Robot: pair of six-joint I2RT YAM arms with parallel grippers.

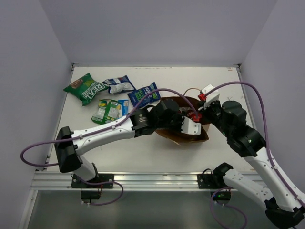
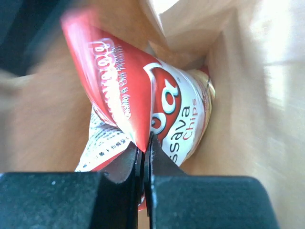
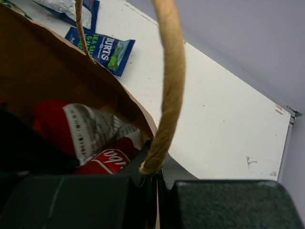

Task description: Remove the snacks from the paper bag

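I need to release the red chip bag, still inside the paper bag, from my left gripper on the table [image 1: 176, 144], by the paper bag's edge facing the metal rail.
The brown paper bag [image 1: 178, 135] stands just right of the middle of the table, mouth up. My left gripper [image 2: 144, 144] reaches inside it and is shut on a fold of the red chip bag [image 2: 138, 90], which fills the left wrist view against the bag's brown walls [image 2: 233, 100]. My right gripper [image 3: 155, 168] is shut on the paper bag's rim [image 3: 136, 109], right where the twisted handle [image 3: 172, 81] is fixed. The red chip bag [image 3: 102, 160] shows just inside that rim. From above, the left gripper [image 1: 190, 126] is in the bag's mouth and the right gripper [image 1: 200, 107] at its far edge.
Other snacks lie on the table's left rear: a green bag [image 1: 86, 88], a blue-white packet [image 1: 118, 85], a blue packet [image 1: 144, 95] and a green-white one [image 1: 108, 110]. The blue packet [image 3: 107, 52] also shows beyond the bag. White walls enclose the table's left, back and right.
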